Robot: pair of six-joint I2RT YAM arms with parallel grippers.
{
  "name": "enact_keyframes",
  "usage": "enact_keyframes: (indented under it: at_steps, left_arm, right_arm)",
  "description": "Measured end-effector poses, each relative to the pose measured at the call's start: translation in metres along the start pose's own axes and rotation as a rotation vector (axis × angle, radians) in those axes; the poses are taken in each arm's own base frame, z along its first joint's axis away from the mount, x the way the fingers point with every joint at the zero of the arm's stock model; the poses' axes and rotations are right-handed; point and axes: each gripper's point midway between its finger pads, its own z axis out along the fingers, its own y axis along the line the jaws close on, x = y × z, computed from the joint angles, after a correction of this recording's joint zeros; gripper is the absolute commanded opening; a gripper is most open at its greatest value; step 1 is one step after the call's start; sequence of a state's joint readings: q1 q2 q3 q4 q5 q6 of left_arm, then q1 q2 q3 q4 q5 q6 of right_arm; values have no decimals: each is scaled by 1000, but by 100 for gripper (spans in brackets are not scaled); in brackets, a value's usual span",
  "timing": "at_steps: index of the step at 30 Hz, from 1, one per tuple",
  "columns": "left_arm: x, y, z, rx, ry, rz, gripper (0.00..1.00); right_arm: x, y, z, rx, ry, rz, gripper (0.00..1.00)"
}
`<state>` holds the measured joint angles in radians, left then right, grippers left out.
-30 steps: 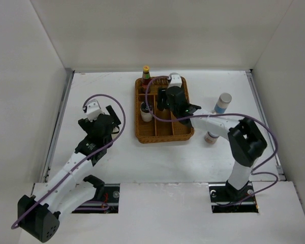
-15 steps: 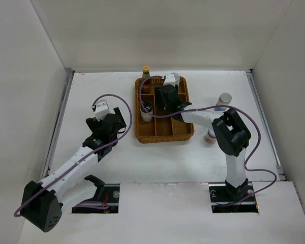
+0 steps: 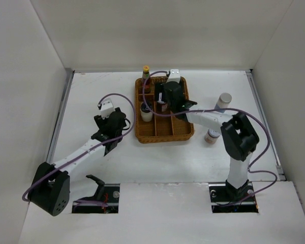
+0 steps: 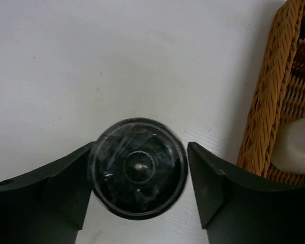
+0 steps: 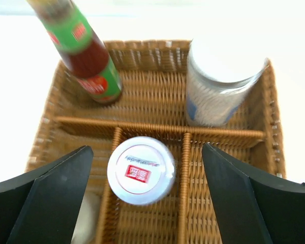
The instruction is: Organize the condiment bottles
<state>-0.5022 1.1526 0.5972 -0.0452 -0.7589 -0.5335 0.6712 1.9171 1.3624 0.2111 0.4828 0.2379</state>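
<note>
Next, my left gripper lets go of the dark-lidded pale jar in the middle compartment (image 3: 163,123), just in front of the white-lidded jar.
A pale jar with a black lid (image 4: 137,168) stands on the white table just left of the wicker tray (image 4: 272,101). My left gripper (image 4: 141,152) straddles it: the left finger touches the lid and a narrow gap shows at the right finger. My right gripper (image 5: 147,149) hangs open over the tray (image 3: 141,133), its jaws wide apart around a white-lidded jar with a red label (image 5: 141,170) standing in a middle compartment. The red sauce bottle (image 5: 86,56) and a white shaker (image 5: 218,86) stand in the back compartment. A black-capped bottle (image 3: 146,113) sits in the tray's left side.
A tall white shaker with a blue label (image 3: 223,101) and a short jar (image 3: 211,136) stand on the table right of the tray. White walls enclose the table on three sides. The left gripper (image 3: 116,123) sits close to the tray's left rim.
My left arm has swung toward the tray and its jaws have narrowed around the black-lidded jar. My right gripper has opened wide, leaving the white-lidded jar standing in the tray.
</note>
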Motion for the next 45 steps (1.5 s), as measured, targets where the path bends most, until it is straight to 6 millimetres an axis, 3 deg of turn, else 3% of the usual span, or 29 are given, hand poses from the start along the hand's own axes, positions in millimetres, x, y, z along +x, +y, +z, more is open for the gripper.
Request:
enact_keyframes:
  at_steps: [5,9,11,14,16,17,20,21,23,25,27,30,33,38,42,45]
  left_arm:
    - [1,0,2,3,-12,-11,32]
    - [-1,2,-1,7,-16,-14,28]
    - [-3,5,-9,16,-17,0,28]
    - [-20,-3,-32,75,-41,26,28]
    - [-42,-20,-54,149,-73,37,28]
    - [-58,-32,-67,198,-96,35,28]
    - [-103,-75,-112,365,-162,1,28]
    - [-115,-89,-127,424,-178,-12,28]
    - [-129,-115,-149,515,-197,-30,28]
    - [-134,-142,-161,583,-203,-29,28]
    - [-126,-166,-161,621,-193,-5,28]
    - [-90,-200,-144,637,-142,79,28]
    - [-51,-221,-121,627,-87,164,28]
    - [-10,-236,-92,607,-32,234,28]
    - [-9,-246,-82,609,-51,211,30]
    - [4,-252,-72,604,-45,218,36]
  right_arm:
    - [-59,-9,-47,-35,-109,98,96]
    - [-96,-26,-88,-56,-199,189,96]
    - [-101,-37,-104,-54,-223,227,95]
    - [-94,-55,-122,-40,-229,268,91]
    - [-81,-68,-133,-20,-221,283,82]
    - [-73,-76,-140,-7,-215,287,75]
    - [-51,-102,-160,41,-209,300,38]
    - [-47,-114,-168,64,-214,312,31]
    - [-40,-137,-182,116,-231,343,27]
    - [-37,-160,-196,173,-252,372,30]
    - [-36,-178,-206,226,-271,397,45]
    - [-26,-195,-215,287,-266,416,72]
    - [-9,-203,-216,329,-233,408,86]
    - [24,-218,-213,407,-147,367,97]
    - [48,-227,-208,474,-70,329,99]
    - [65,-230,-207,502,-9,315,100]
